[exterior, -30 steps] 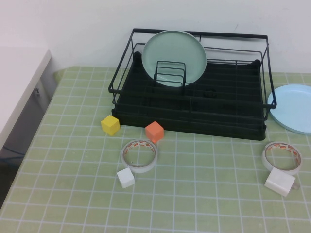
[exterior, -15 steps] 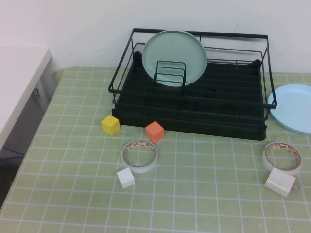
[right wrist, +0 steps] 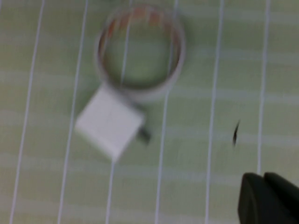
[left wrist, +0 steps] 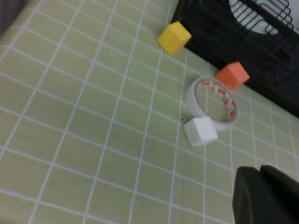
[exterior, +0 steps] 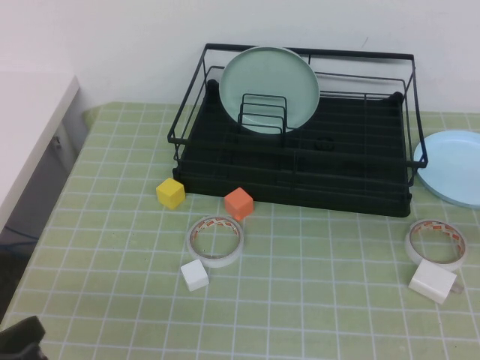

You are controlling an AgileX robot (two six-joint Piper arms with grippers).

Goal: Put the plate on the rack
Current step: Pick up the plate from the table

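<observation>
The robot's left gripper will close on the light sky-blue plate's edge [exterior: 417, 172], opposite the right gripper's hold, because the right gripper will hand the plate over.
The light sky-blue plate [exterior: 454, 166] lies flat on the green checked table, just right of the rack and partly cut off by the view's right edge. The black wire rack [exterior: 296, 180] stands at the back middle, with a pale mint-green plate [exterior: 268, 82] upright in its divider loops. My left gripper [left wrist: 260, 173] is shut and empty, low over the table's front left, short of a white cube [left wrist: 200, 131]. A dark part of the left arm [exterior: 22, 339] shows in the high view's bottom left corner. My right gripper [right wrist: 263, 179] is shut and empty near a tape roll [right wrist: 140, 51]; the high view does not show it.
In front of the rack lie a yellow cube [exterior: 170, 193], an orange cube [exterior: 238, 203], a tape roll [exterior: 215, 240] and a white cube [exterior: 194, 275]. At the front right lie a second tape roll [exterior: 436, 243] and a white block [exterior: 432, 283]. A white table [exterior: 26, 127] stands left.
A dark part of the left arm has come into the high view's bottom left corner. The plates, rack and small objects have not moved.
</observation>
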